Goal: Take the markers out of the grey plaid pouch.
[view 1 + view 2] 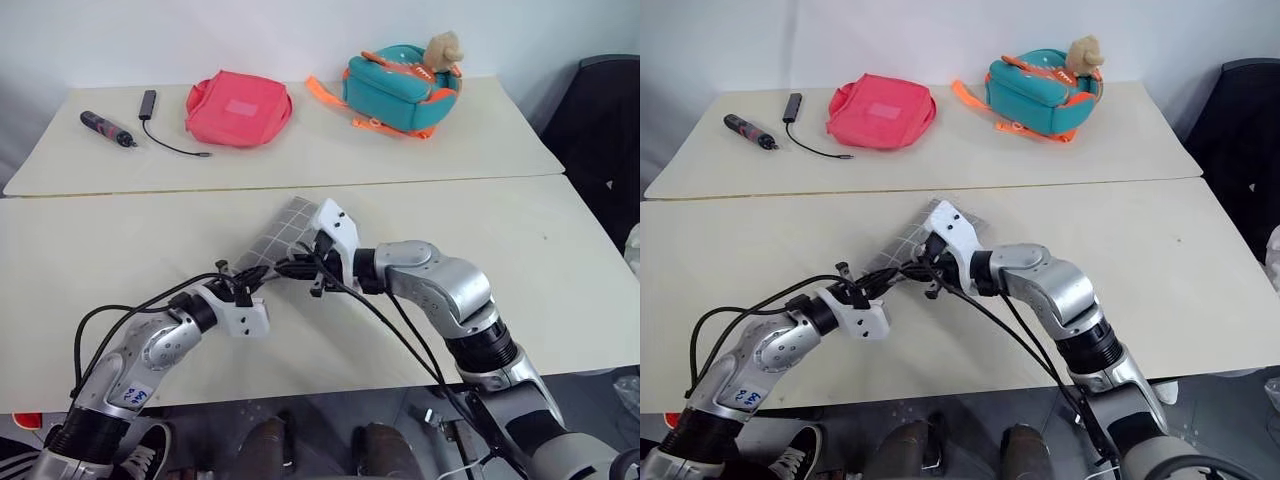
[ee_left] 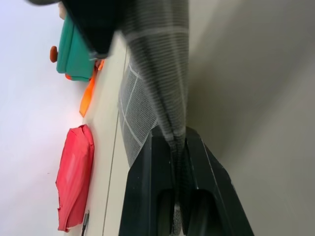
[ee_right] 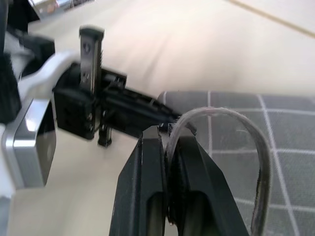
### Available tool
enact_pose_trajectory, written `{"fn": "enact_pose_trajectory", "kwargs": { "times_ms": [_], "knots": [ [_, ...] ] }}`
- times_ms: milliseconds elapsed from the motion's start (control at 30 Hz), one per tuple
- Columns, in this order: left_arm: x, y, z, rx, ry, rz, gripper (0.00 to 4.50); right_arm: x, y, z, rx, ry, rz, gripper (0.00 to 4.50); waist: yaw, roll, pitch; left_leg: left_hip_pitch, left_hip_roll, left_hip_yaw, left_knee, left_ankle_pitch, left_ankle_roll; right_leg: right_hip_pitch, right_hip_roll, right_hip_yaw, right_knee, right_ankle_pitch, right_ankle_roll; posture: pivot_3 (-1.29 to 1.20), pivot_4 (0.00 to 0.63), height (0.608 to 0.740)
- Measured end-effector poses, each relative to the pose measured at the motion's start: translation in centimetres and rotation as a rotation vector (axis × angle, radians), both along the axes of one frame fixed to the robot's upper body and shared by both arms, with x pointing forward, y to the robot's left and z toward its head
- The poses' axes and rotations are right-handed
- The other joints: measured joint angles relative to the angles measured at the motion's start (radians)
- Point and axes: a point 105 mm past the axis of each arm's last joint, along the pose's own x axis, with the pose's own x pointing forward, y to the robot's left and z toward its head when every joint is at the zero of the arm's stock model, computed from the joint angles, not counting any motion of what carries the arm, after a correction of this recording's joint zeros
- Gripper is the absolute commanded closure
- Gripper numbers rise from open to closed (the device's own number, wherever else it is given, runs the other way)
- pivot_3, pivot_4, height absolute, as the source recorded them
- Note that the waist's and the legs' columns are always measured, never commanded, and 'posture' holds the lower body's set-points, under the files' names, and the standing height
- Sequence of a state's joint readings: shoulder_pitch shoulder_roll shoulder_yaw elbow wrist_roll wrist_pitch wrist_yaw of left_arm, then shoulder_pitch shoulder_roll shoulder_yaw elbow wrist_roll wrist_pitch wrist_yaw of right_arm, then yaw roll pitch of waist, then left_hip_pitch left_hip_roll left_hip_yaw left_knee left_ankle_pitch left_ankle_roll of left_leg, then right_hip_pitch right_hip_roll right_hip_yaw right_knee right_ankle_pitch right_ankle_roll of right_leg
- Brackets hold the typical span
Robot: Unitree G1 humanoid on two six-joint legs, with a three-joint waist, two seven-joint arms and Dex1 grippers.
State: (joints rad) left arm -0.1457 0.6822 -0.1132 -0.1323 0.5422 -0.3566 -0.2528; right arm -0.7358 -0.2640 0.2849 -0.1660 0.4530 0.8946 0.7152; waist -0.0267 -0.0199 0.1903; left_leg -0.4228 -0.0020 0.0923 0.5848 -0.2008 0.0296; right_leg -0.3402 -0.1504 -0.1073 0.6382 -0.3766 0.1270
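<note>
The cord loop bows loose out of my right gripper, so I will take a new grip on the cord loop (image 3: 216, 112) at a flatter slant and pull it away from my left gripper.
The grey plaid pouch (image 1: 291, 227) is lifted at its near end over the front table, with its far end resting near the table top. My left gripper (image 2: 178, 142) is shut on a fold of the pouch's fabric at its near edge. My right gripper (image 3: 167, 135) reaches in from the right and is shut on the pouch's cord loop (image 3: 224, 116), right beside the left gripper (image 1: 260, 273). In the head views the right gripper (image 1: 295, 266) meets the pouch's near corner. The markers are hidden.
On the far table lie a pink-red pouch (image 1: 240, 108), a teal-orange backpack (image 1: 400, 88) with a plush toy on it, a dark tool, and a small hub with a cable (image 1: 108, 128). A seam (image 1: 450, 182) divides the two tables. A black chair (image 1: 603, 130) stands at the right.
</note>
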Motion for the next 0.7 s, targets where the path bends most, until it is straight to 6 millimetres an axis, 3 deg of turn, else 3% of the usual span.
{"fn": "enact_pose_trajectory", "kwargs": {
  "times_ms": [233,433,600,700],
  "knots": [
    [-0.4,-0.1,0.6,-0.076,0.006,-0.02,4.5,-0.5,-0.7,0.1,0.063,0.02,0.0,4.48,0.0,0.0,0.0,0.0,0.0,0.0,0.0,0.0,0.0,0.0,0.0,0.0,0.0,0.0,0.0,0.0,0.15,0.74],
    [-0.4,-0.2,0.6,-0.082,0.007,-0.02,4.5,-0.3,-1.3,0.7,0.119,0.059,-0.024,2.62,0.0,0.0,0.0,0.0,0.0,0.0,0.0,0.0,0.0,0.0,0.0,0.0,0.0,0.0,0.0,0.0,0.15,0.74],
    [-0.4,-0.1,0.6,-0.082,0.007,-0.017,4.5,-0.7,-1.2,-0.1,0.15,0.159,-0.024,2.62,0.0,0.0,0.0,0.0,0.0,0.0,0.0,0.0,0.0,0.0,0.0,0.0,0.0,0.0,0.0,0.0,0.15,0.74],
    [-0.4,-0.1,0.6,-0.081,0.007,-0.017,4.5,-0.7,-1.3,-0.1,0.152,0.17,-0.029,3.28,0.0,0.0,0.0,0.0,0.0,0.0,0.0,0.0,0.0,0.0,0.0,0.0,0.0,0.0,0.0,0.0,0.15,0.74]
  ]
}}
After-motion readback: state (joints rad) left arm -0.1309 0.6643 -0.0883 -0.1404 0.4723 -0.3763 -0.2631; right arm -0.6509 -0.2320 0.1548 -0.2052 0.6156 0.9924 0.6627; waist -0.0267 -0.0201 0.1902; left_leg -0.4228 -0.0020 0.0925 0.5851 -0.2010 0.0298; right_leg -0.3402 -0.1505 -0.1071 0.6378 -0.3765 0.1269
